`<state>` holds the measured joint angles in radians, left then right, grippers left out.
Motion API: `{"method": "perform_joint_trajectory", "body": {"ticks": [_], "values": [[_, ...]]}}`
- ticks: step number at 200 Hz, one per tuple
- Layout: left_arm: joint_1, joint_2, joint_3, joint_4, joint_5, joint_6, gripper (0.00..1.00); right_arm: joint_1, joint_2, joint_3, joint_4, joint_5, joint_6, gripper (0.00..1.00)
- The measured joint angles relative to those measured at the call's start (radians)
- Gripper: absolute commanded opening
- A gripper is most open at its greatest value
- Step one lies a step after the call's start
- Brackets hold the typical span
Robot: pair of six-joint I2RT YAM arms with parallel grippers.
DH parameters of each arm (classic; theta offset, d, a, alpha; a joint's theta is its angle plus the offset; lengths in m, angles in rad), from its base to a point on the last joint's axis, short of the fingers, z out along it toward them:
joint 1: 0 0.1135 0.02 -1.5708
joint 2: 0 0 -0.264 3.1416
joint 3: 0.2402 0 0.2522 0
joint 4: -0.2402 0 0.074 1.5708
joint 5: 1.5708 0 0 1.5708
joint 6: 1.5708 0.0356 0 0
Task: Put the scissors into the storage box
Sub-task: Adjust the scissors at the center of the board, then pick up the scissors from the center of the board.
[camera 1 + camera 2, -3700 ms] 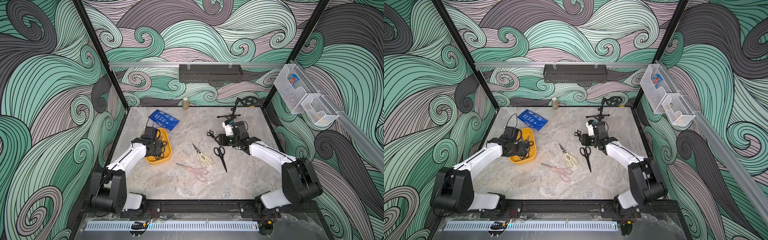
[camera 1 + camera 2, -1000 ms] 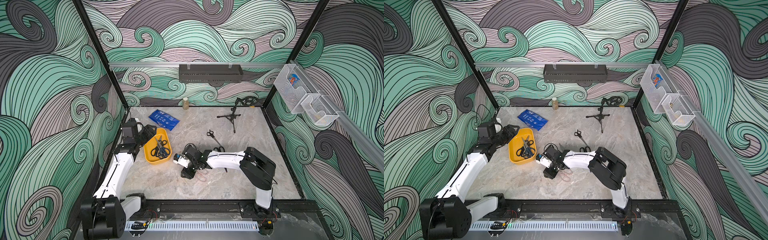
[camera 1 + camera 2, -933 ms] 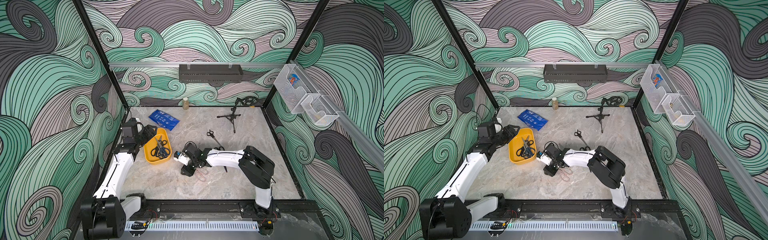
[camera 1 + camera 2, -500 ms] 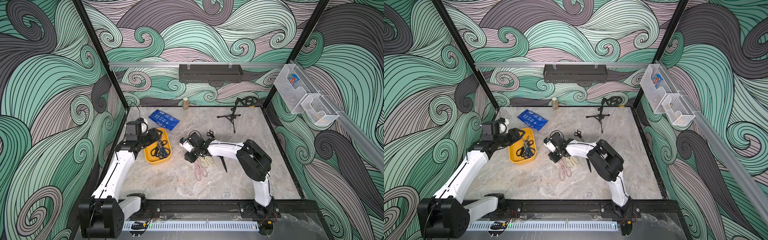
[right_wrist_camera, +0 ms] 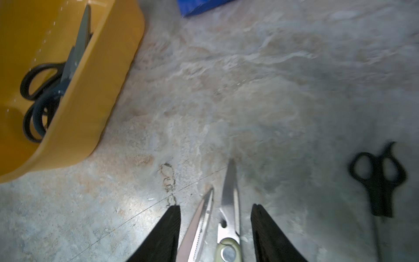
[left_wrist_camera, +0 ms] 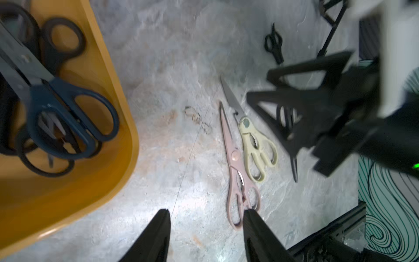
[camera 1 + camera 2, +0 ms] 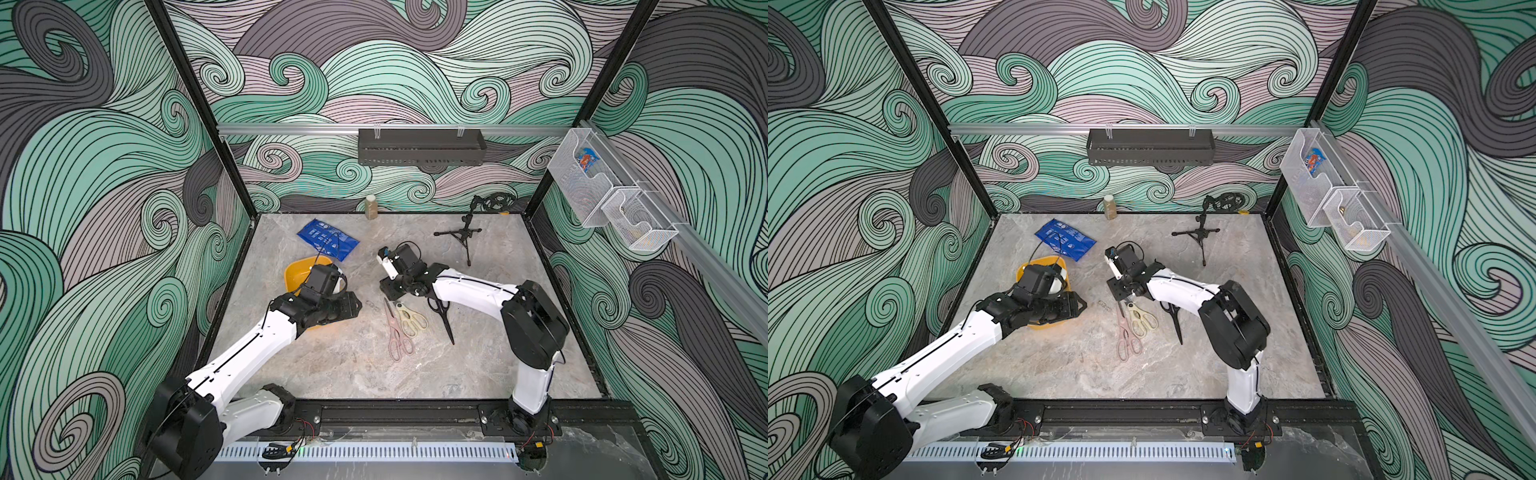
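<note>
My left gripper is to go to the pink scissors next. It should then grab the outer side of their longer handle loop (image 7: 390,350) (image 6: 229,211), nearer the storage box.
The mustard storage box (image 7: 296,270) stands left of centre, half hidden under my left arm; blue- and black-handled scissors (image 6: 68,118) lie inside it. On the table lie a pale pink pair (image 7: 397,336), cream kitchen shears (image 7: 410,321) beside it, a long black-handled pair (image 7: 443,312) and a small black pair (image 5: 378,181). My left gripper (image 6: 206,226) hovers open and empty just right of the box, with the pink handles by one fingertip. My right gripper (image 5: 215,224) is open, its fingers straddling the blade tips of the pink and cream pairs.
A blue packet (image 7: 328,240) lies behind the box. A black mini tripod (image 7: 461,235) and a small bottle (image 7: 370,206) stand at the back. A small chain-like marking in the tabletop shows between the grippers. A black wall tray (image 7: 419,147) and wire baskets (image 7: 606,193) hang on the walls.
My left arm swung from the box's left side across it toward the centre. My right gripper drew back from the table's front to the blade tips and opened slightly; the pink pair turned alongside the cream shears.
</note>
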<state>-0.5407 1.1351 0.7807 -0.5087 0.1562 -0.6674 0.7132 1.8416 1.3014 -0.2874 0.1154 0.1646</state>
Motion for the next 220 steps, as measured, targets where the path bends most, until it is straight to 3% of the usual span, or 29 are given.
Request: {"method": "perform_joint_trajectory", "body": {"ticks": [28, 79, 167, 220], "values": [[-0.147, 0.049, -0.019, 0.011, -0.039, -0.068, 0.58, -0.082, -0.089, -0.074, 0.015, 0.047, 0.061, 0.56], [-0.341, 0.333, 0.1, -0.034, -0.107, -0.101, 0.6, -0.178, -0.175, -0.242, 0.014, 0.092, 0.112, 0.56], [-0.421, 0.553, 0.195, -0.096, -0.126, -0.071, 0.58, -0.236, -0.265, -0.337, 0.053, 0.084, 0.128, 0.57], [-0.443, 0.607, 0.252, -0.113, -0.131, -0.045, 0.58, -0.254, -0.269, -0.362, 0.072, 0.074, 0.128, 0.56]]}}
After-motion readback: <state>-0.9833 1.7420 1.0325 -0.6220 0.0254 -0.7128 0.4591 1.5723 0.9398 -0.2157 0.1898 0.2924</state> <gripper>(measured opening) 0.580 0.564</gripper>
